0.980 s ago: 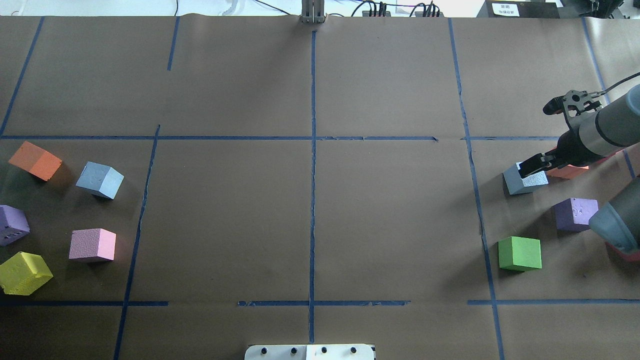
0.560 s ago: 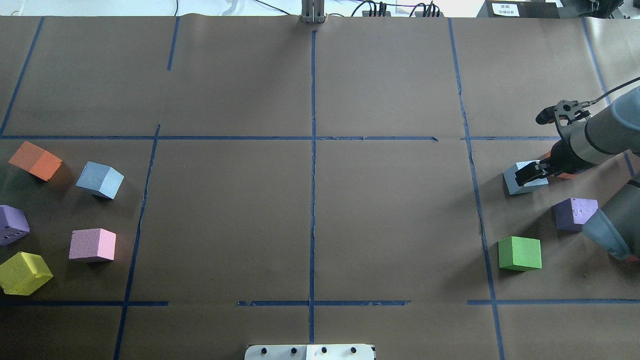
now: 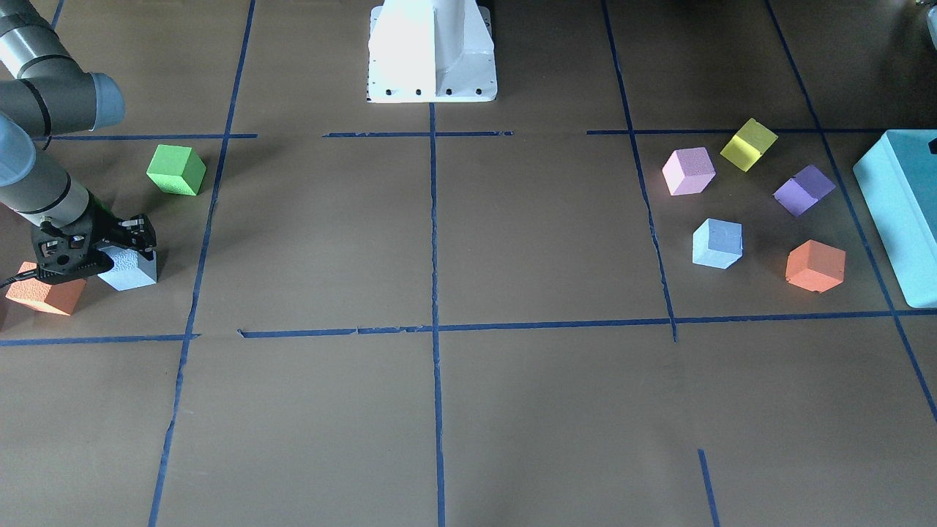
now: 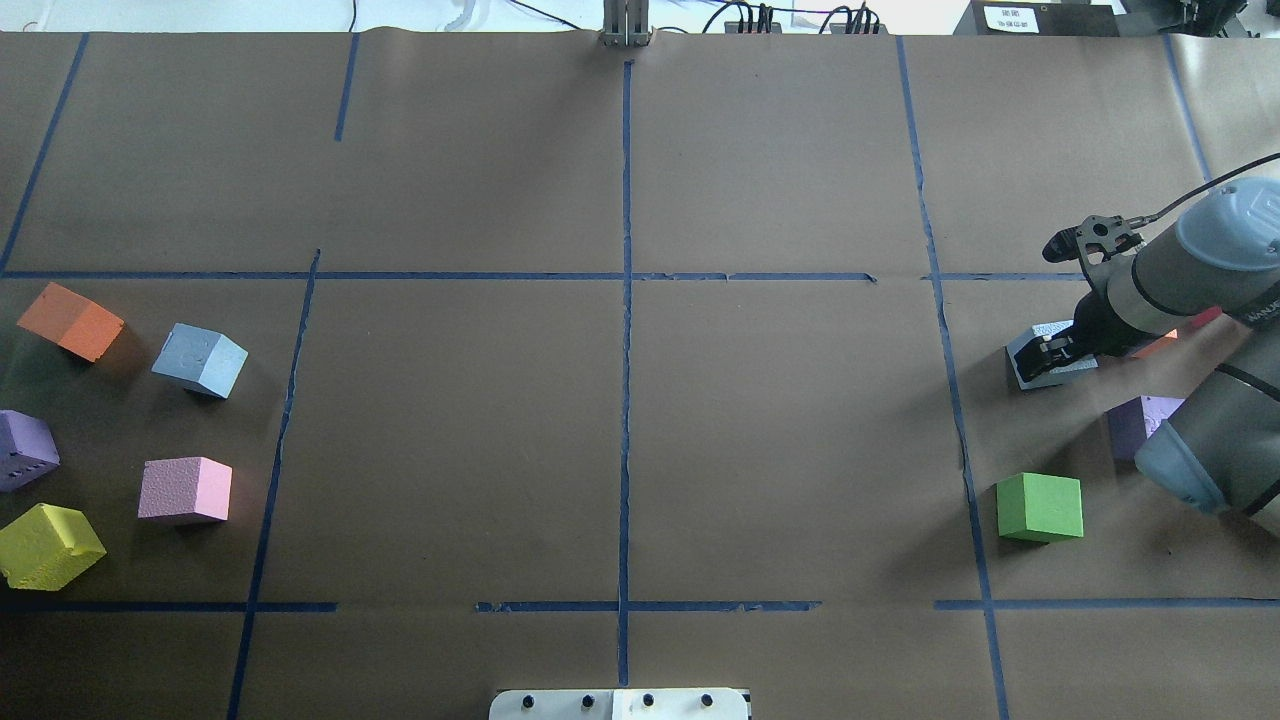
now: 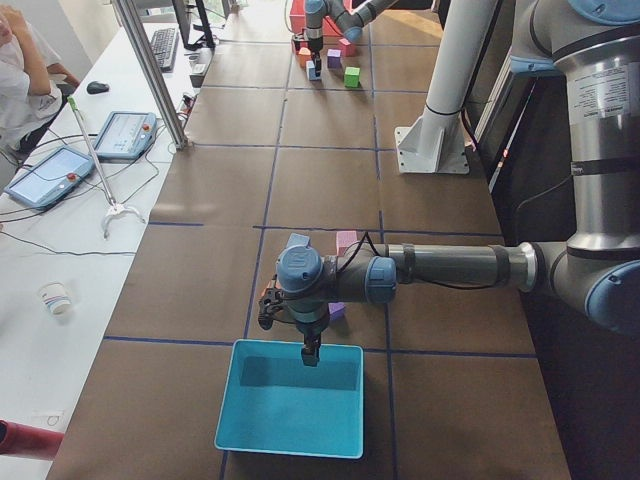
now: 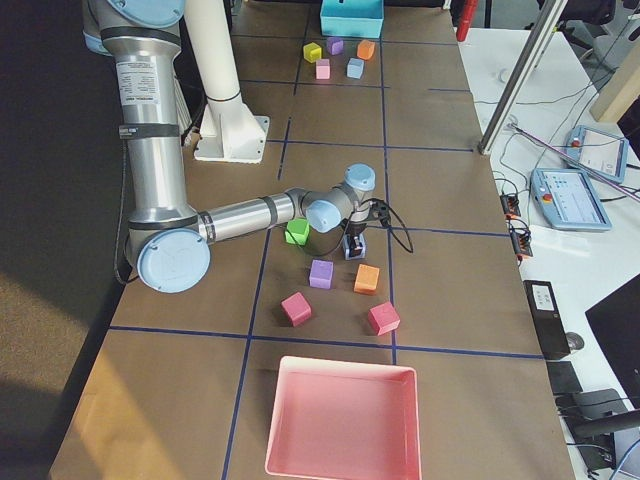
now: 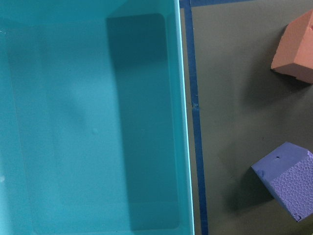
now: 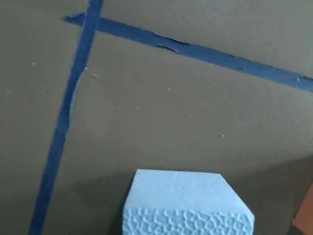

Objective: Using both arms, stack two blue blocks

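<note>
I will set the light-blue block on the middle blue tape line (image 3: 446, 249) between its cross strips, using my right gripper.
One light-blue block (image 4: 1028, 372) lies at the right of the overhead view, next to an orange cube (image 3: 45, 294). My right gripper (image 4: 1048, 354) points down on it, its fingers apart and on either side of the block's top (image 3: 130, 269). The block fills the bottom of the right wrist view (image 8: 188, 205). The other blue block (image 4: 200, 360) sits free in the left group; it also shows in the front view (image 3: 717, 243). My left gripper (image 5: 310, 352) hangs over the teal box (image 5: 290, 400), and I cannot tell whether it is open or shut.
A green cube (image 4: 1040, 507) and a purple cube (image 4: 1135, 425) lie close to the right arm. Orange (image 4: 70, 320), purple (image 4: 25, 450), pink (image 4: 185, 490) and yellow (image 4: 48, 545) cubes surround the left blue block. A pink tray (image 6: 342, 420) stands at the right end.
My right arm has moved mainly down, and hardly sideways. Its gripper has come down closer around the right blue block. The block and the left cubes have not moved.
</note>
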